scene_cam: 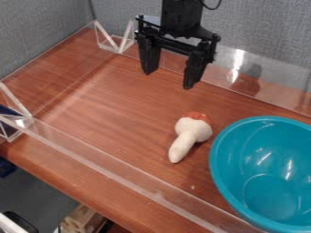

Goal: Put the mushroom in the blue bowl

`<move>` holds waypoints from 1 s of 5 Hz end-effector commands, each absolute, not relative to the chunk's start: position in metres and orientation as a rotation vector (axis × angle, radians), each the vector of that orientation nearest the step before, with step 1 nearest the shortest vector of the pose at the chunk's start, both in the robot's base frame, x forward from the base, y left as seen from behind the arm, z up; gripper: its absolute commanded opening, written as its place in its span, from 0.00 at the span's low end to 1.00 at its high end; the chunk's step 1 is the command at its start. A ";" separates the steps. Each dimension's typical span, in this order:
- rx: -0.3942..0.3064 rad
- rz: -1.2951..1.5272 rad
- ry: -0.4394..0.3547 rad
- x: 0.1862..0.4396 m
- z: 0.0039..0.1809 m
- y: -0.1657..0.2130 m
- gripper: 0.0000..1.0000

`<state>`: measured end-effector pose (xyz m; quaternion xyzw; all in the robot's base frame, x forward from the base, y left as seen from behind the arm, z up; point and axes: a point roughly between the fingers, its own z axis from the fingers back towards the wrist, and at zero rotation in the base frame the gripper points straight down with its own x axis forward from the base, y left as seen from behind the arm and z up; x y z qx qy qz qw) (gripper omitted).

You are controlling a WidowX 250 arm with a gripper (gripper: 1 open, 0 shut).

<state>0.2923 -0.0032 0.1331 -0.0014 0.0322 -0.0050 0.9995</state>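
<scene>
Next, the robot's gripper should move down to the mushroom and close on the stem's end [191, 130] beside its orange-red cap.
The mushroom [190, 136] lies on its side on the wooden table, cream stem pointing toward the front, small orange-red cap toward the back. Just to its right sits the large teal-blue bowl [268, 169], with nothing inside it. My gripper [170, 67] hangs above the table behind and slightly left of the mushroom, well clear of it. Its black fingers [148, 56] stand apart, open, with nothing between them.
Low clear plastic walls [73, 157] fence the wooden tabletop [109, 105] at the front, left and back. A white bracket [112, 36] stands at the back left corner. A grey panel rises behind the table.
</scene>
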 end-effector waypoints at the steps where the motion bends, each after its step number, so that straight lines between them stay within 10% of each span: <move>1: -0.005 -0.021 0.075 0.291 0.124 -0.006 1.00; 5: -0.038 -0.079 0.087 0.284 0.067 -0.027 1.00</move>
